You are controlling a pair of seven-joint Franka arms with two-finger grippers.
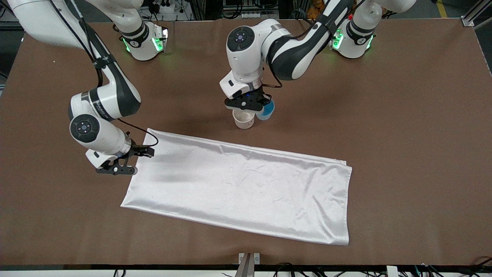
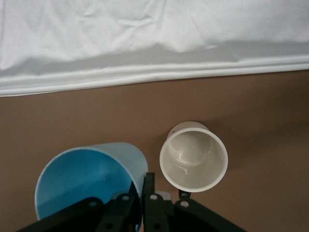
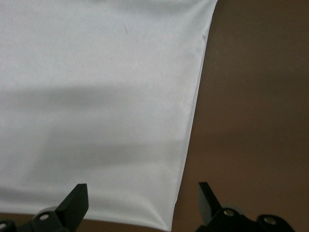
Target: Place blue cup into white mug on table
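Observation:
Next, my left gripper lets go of the blue cup inside the empty white mug [image 1: 243,116] [image 2: 194,158], near the folded edge of the white cloth.
The blue cup [image 1: 268,110] hangs in my left gripper [image 1: 254,106], which is shut on its rim. One finger is inside the cup and one outside. The white mug [image 1: 243,119] stands upright and empty on the brown table [image 1: 403,115], close beside the cup. In the left wrist view the blue cup [image 2: 87,179] and the white mug [image 2: 193,156] are side by side, a narrow strip of table between them, and my left gripper [image 2: 144,182] pinches the cup wall. The cup does not touch the table. My right gripper [image 1: 132,161] waits open, low over a corner of the cloth.
A large white cloth [image 1: 238,188] lies flat on the table, nearer to the front camera than the mug. Its folded edge [image 2: 145,79] runs close to the mug. In the right wrist view the cloth's corner [image 3: 96,96] lies between the fingers of my right gripper [image 3: 142,193].

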